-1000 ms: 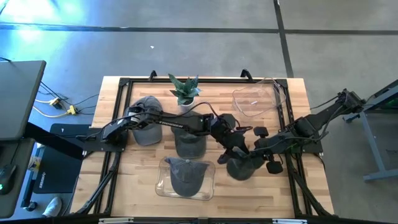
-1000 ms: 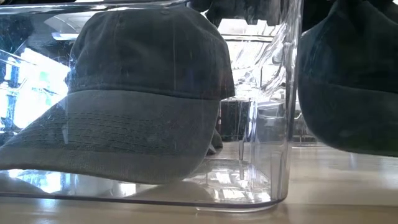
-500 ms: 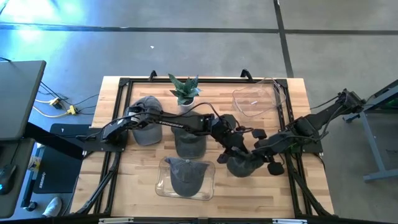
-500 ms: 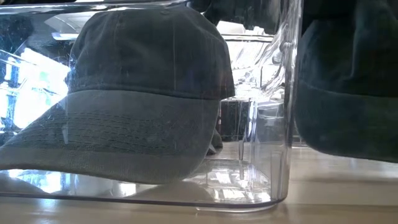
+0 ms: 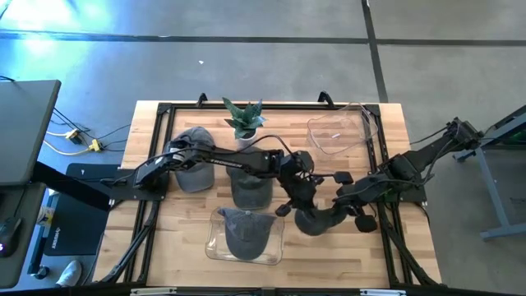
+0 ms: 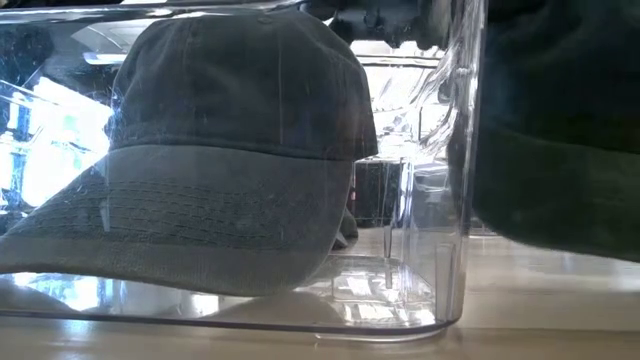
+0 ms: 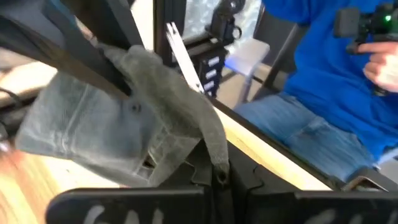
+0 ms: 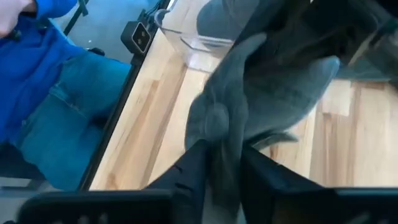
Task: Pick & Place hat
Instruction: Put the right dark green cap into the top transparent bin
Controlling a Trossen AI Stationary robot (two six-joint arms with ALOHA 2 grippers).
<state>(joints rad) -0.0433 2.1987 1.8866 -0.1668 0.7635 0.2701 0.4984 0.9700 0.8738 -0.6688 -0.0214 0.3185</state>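
Observation:
I am pinching a bunched fold near the dark grey cap's button with my right gripper and crumpling the cap's top, so I should open it and take the cap nearer its edge (image 8: 222, 200).
A dark grey cap (image 5: 315, 220) hangs between my two grippers above the table's near right part; the low view shows it large at the right (image 6: 560, 130). My left gripper (image 5: 289, 205) is shut on its left side, my right gripper (image 5: 341, 201) on its right side. A second cap (image 5: 244, 233) rests crown up in a clear tray (image 5: 215, 247), close to the camera in the low view (image 6: 230, 150). Two more caps (image 5: 193, 160) (image 5: 251, 189) rest on the wood. My left gripper pinches a narrow hanging strip of the cap's edge (image 7: 216, 152) between its two fingers, coming from the table's left. The cap's grey body (image 7: 106, 130) spreads out beyond the fingers, off the table. My right gripper pinches a bunched fold of the cap's cloth (image 8: 221, 146) between its two fingers (image 8: 186, 174), coming from the table's right. The rest of the cap (image 8: 280, 87) spreads ahead of the fingers, clear of the wood.
An empty clear tray (image 5: 341, 131) sits at the far right corner, and a small potted plant (image 5: 244, 119) by the far edge. A black frame rail (image 5: 382, 173) runs along the right side. A person in blue (image 7: 348, 68) sits at the table's near side.
Both grippers have carried the cap a little toward the table's left and near edge, closer to the clear tray holding the other cap. In the low view the held cap has grown larger and now reaches the tray's right wall. My left gripper has closed, while my right gripper has begun to ease open.

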